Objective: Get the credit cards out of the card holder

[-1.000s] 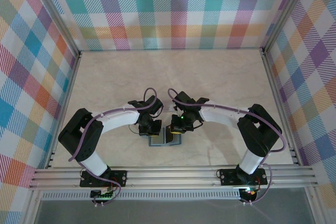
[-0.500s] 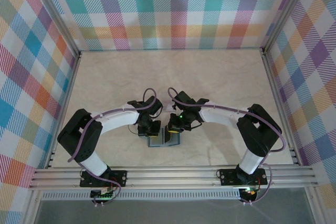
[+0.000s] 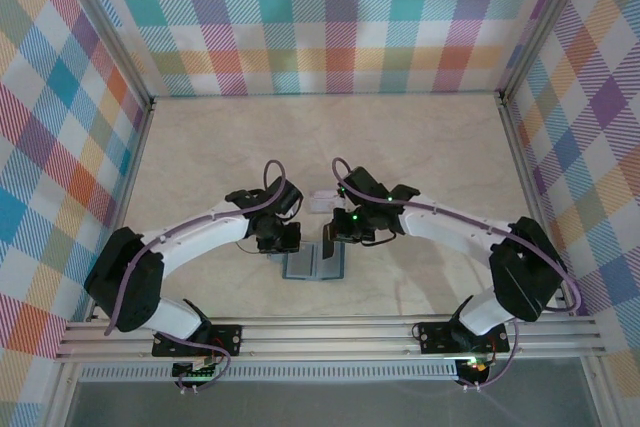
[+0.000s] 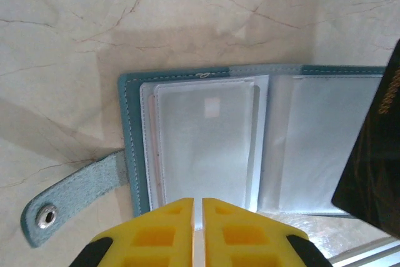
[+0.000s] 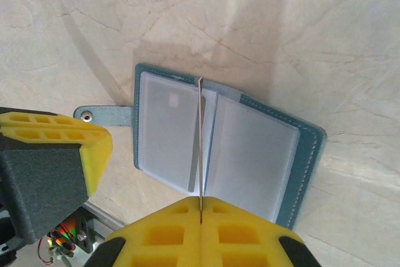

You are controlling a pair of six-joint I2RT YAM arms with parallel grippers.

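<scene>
The thin credit card, now upright above the holder's fold, will be let go by my right gripper just behind the pale card (image 3: 326,181), on that card's far side from the holder.
The teal-blue card holder (image 3: 313,265) lies open on the table, its clear pockets facing up (image 5: 250,154) (image 4: 206,142). My right gripper (image 5: 200,199) (image 3: 329,238) is shut on a thin credit card (image 5: 200,136), seen edge-on and held upright above the holder's fold. That card's dark face (image 4: 375,154) shows at the right of the left wrist view. My left gripper (image 4: 198,201) (image 3: 283,245) hovers over the holder's left page, jaws almost together with a thin slit and nothing between them. Another card, a pale one, lies in a clear plastic box on the table behind the grippers.
The holder's snap tab (image 4: 56,207) sticks out to one side. Metal rails (image 3: 330,335) run along the near table edge, close to the holder. Plaid walls enclose the pale marble tabletop (image 3: 330,137), with free room behind the arms.
Both grippers have risen and moved back from the holder. The right one carries the card up out of the pockets. The left one's jaws have parted slightly. The holder stays put.
</scene>
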